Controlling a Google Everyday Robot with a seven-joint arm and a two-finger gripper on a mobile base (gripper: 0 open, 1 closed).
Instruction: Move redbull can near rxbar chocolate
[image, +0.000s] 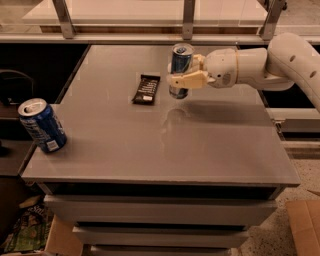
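Next, I set the redbull can free from my gripper on the table (168, 95), beside the long edge of the rxbar chocolate that faces my arm.
The redbull can (180, 59) is slim, blue and silver, upright, and held in my gripper (186, 75) above the grey table (165, 135). The gripper's pale fingers (187, 80) are shut around the can's lower half, with the white arm reaching in from the right. The rxbar chocolate (146, 89), a flat dark bar with white lettering, lies on the table just left of the can, a short gap between them.
A wider blue soda can (42, 125) stands at the table's front left corner. Metal rail posts (188, 17) run along the far edge. A cardboard box (304, 225) sits on the floor at the lower right.
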